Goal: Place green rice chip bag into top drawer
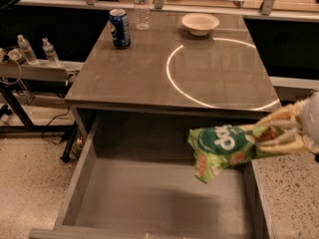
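Observation:
I will release the green rice chip bag on the open drawer's flat bottom (213,191), near its closest side.
The green rice chip bag (224,147) is bright green with a dark-green round logo in white letters. It hangs in the air over the right side of the open top drawer (149,198), tilted with its loose end drooping down. My gripper (279,131) comes in from the right edge, and its pale fingers (278,118) are shut on the bag's right end. The drawer is a wide grey box pulled out below the table's front edge, and nothing lies on its flat bottom.
On the grey table top (134,68) stand a blue soda can (120,28) at the back left, a clear water bottle (142,9) behind it and a white bowl (200,23) at the back. Two small bottles (35,51) sit on a low shelf at the left.

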You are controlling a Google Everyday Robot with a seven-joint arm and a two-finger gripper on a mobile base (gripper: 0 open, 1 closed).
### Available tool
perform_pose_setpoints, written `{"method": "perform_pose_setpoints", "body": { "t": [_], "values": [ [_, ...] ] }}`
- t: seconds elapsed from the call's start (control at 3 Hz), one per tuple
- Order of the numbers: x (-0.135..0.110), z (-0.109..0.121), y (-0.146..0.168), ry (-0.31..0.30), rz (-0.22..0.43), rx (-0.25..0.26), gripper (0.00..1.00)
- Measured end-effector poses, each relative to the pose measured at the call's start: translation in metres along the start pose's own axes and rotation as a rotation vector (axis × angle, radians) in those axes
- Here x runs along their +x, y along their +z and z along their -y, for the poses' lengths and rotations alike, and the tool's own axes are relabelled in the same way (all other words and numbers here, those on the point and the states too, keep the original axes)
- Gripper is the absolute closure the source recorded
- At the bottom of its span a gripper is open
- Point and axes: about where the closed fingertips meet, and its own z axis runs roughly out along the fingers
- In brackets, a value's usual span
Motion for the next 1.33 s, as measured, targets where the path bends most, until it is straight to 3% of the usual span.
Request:
{"method": "perform_pose_setpoints", "body": {
  "t": [0.33, 0.67, 1.0, 1.33],
  "values": [
    [0.036, -0.028, 0.01, -0.001, 0.012, -0.011, 1.0],
    [0.081, -0.044, 0.04, 0.008, 0.013, -0.043, 1.0],
    [0.103, -0.057, 0.073, 0.006, 0.026, -0.094, 1.0],
    [0.109, -0.065, 0.106, 0.005, 0.058, -0.136, 0.98]
  ]
}}
